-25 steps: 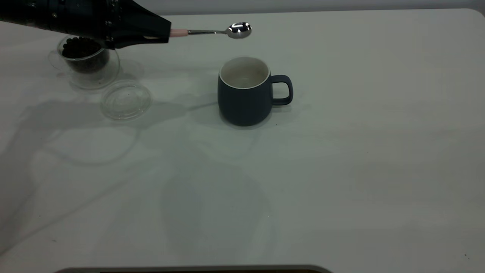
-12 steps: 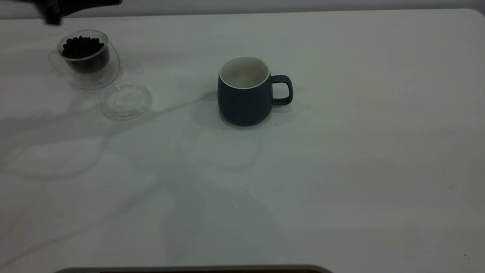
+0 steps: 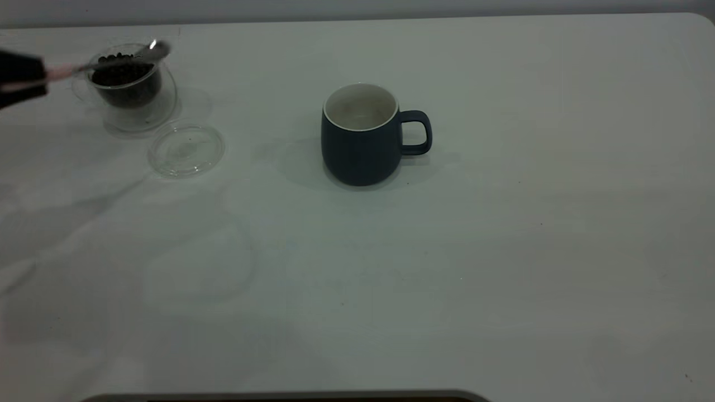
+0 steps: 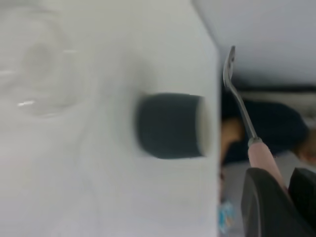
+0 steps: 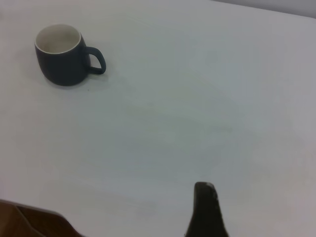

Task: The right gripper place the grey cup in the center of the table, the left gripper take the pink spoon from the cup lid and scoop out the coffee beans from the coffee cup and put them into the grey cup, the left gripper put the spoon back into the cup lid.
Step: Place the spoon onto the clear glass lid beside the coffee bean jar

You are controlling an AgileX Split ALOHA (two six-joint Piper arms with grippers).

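Note:
My left gripper will let go of the pink spoon across the rim of the cup lid [image 3: 155, 154], with the spoon's bowl resting inside.
The grey cup [image 3: 360, 139] stands upright near the middle of the table [image 3: 503, 251], handle to the right, its white inside showing no beans. My left gripper [image 3: 22, 78] is at the far left edge, shut on the pink spoon [image 3: 106, 61] by its handle. The spoon's metal bowl hangs over the far right rim of the coffee cup [image 3: 128, 89], which holds the coffee beans [image 3: 120, 72]. The empty cup lid [image 3: 185, 149] lies flat just in front of it. The left wrist view shows the left gripper [image 4: 284, 192], the spoon [image 4: 239, 98] and the grey cup [image 4: 170, 126]. The right gripper [image 5: 206, 202] is far from the grey cup [image 5: 64, 54].
The table's front edge [image 3: 279, 395] is near the bottom of the exterior view. The table's far edge [image 3: 391, 18] runs just behind the coffee cup. A blurred glass shape [image 4: 37, 64] shows in the left wrist view.
My left gripper has carried the spoon from behind the grey cup back to the left. It left the view for a moment and now holds the spoon's bowl over the coffee cup.

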